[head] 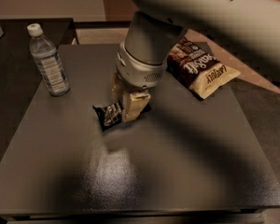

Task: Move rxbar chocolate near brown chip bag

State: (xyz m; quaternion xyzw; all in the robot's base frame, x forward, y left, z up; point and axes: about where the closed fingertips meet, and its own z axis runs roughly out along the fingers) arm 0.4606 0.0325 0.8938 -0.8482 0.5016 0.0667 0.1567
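Note:
My gripper should release the rxbar chocolate on the dark table (95,87) next to the clear water bottle.
The rxbar chocolate (109,115), a small black wrapper with white lettering, sits mid-table and looks slightly raised, a faint shadow beneath it. My gripper (127,102) comes down from the big grey arm and is shut on the bar's right end, its cream fingers (133,105) covering that part. The brown chip bag (201,69), dark brown with white script and cream ends, lies flat at the back right of the table, partly hidden by the arm. The bar is a short way left and in front of the bag.
A clear water bottle (48,60) with a white cap stands upright at the back left. The dark table (177,171) ends near the bottom of the view. A second dark surface adjoins at the left.

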